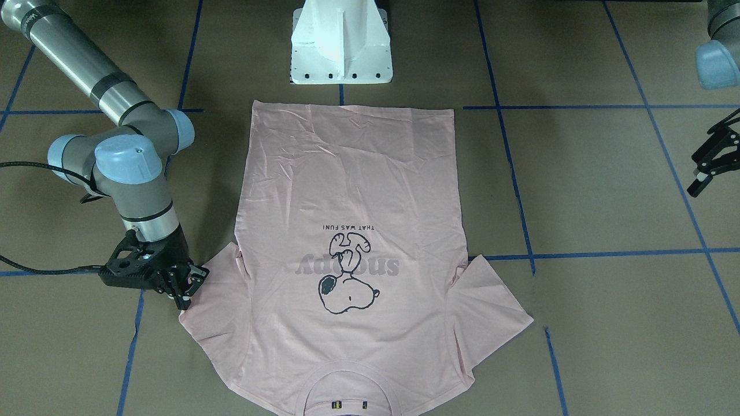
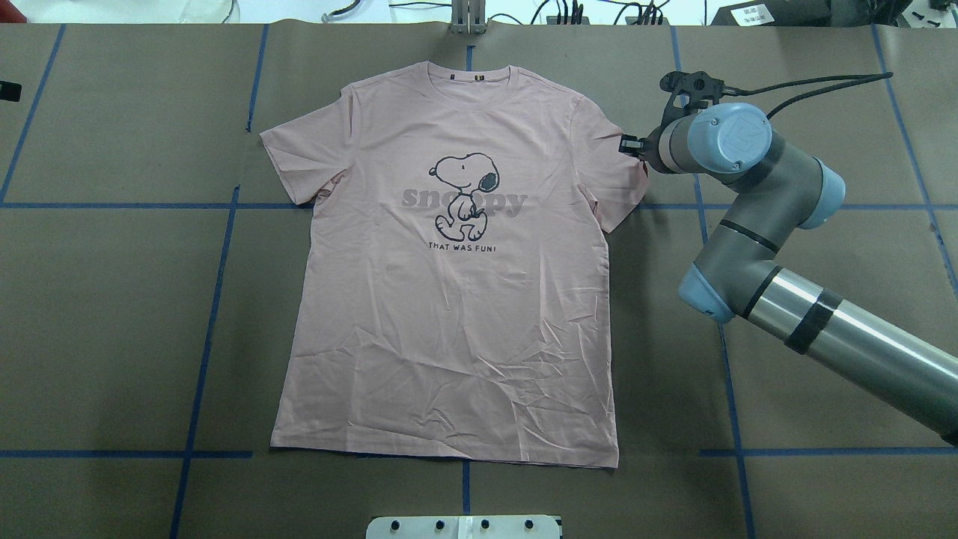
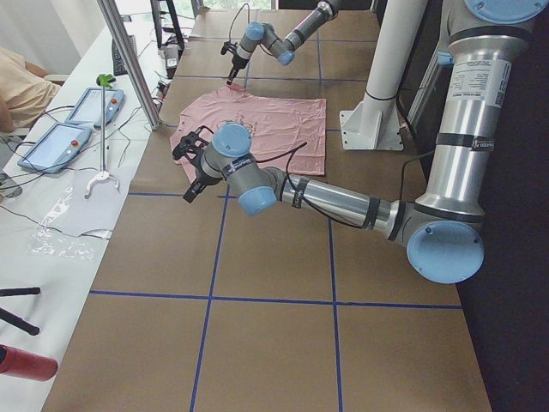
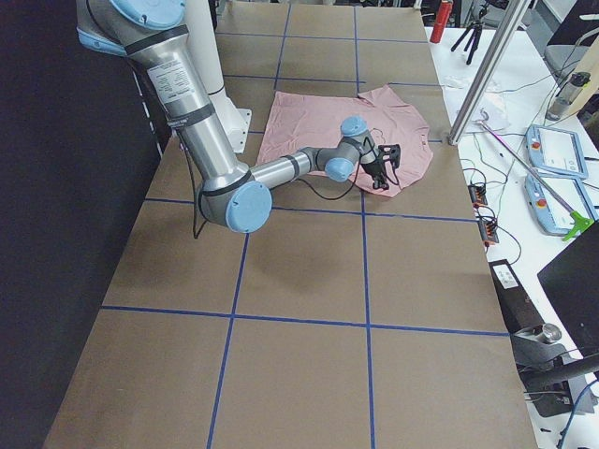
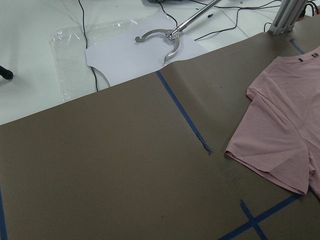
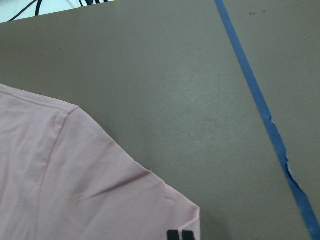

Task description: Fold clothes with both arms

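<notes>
Next, I let go of the sleeve corner with my right gripper on the front of the pale pink T-shirt, beside the printed dog's head [image 1: 271, 315].
The pale pink T-shirt [image 1: 352, 190] [image 2: 449, 314] lies flat on the brown table, print side up, with its collar towards the far edge from the robot. My right gripper [image 1: 188, 287] [image 2: 629, 144] hangs low over the outer edge of the sleeve on my right, and its fingers are closed on it. The right wrist view shows that sleeve corner [image 6: 65, 180] with the gripper's dark fingertips [image 6: 180, 235] at the hem. My left gripper [image 1: 708, 170] [image 3: 190, 167] is open and empty, hovering well clear of the shirt's other sleeve [image 5: 280, 145].
The white pedestal base [image 1: 341, 46] stands just behind the shirt's hem. Blue tape lines [image 2: 217, 284] grid the table. Beyond the far edge is a white bench with tablets [image 3: 51, 142], cables, a metal hook [image 5: 160, 37] and a seated person's sleeve [image 3: 17, 81].
</notes>
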You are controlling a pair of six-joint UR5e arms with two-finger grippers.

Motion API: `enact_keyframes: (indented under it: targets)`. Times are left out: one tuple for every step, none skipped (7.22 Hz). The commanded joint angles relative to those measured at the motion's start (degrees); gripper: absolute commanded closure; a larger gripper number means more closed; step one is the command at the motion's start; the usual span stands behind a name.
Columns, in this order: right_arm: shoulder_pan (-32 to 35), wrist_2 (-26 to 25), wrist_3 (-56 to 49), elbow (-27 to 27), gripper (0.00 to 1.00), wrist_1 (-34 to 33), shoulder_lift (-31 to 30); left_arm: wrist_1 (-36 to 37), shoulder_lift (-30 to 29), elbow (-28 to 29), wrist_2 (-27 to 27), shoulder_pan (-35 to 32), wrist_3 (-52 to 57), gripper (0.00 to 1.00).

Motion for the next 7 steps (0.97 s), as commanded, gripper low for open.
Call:
enact_keyframes:
  targets:
    - [-2.48, -4.02, 5.29, -0.07, 1.0, -10.56, 7.85, 0.0, 0.0, 0.0, 0.0, 0.0, -0.09, 0.0]
    - [-4.16, -6.75, 8.37, -1.12, 1.0, -12.79, 10.59, 0.0, 0.09, 0.0, 0.0, 0.0, -0.09, 0.0]
    - [-4.96, -7.99, 8.57, -3.82, 1.0, -12.46, 12.54, 0.0, 0.09, 0.0, 0.0, 0.0, -0.09, 0.0]
    - [-5.14, -8.27, 8.66, -6.29, 1.0, -12.37, 14.64, -0.09, 0.0, 0.0, 0.0, 0.0, -0.09, 0.0]
    - [-5.14, -8.36, 8.66, -8.66, 1.0, -12.29, 16.14, 0.0, 0.09, 0.0, 0.0, 0.0, -0.09, 0.0]
    - [-5.49, -8.36, 8.66, -9.38, 1.0, -12.29, 16.77, -0.09, 0.09, 0.0, 0.0, 0.0, -0.09, 0.0]
    - [-5.75, -8.36, 8.57, -9.39, 1.0, -12.29, 16.77, -0.09, 0.09, 0.0, 0.0, 0.0, -0.09, 0.0]
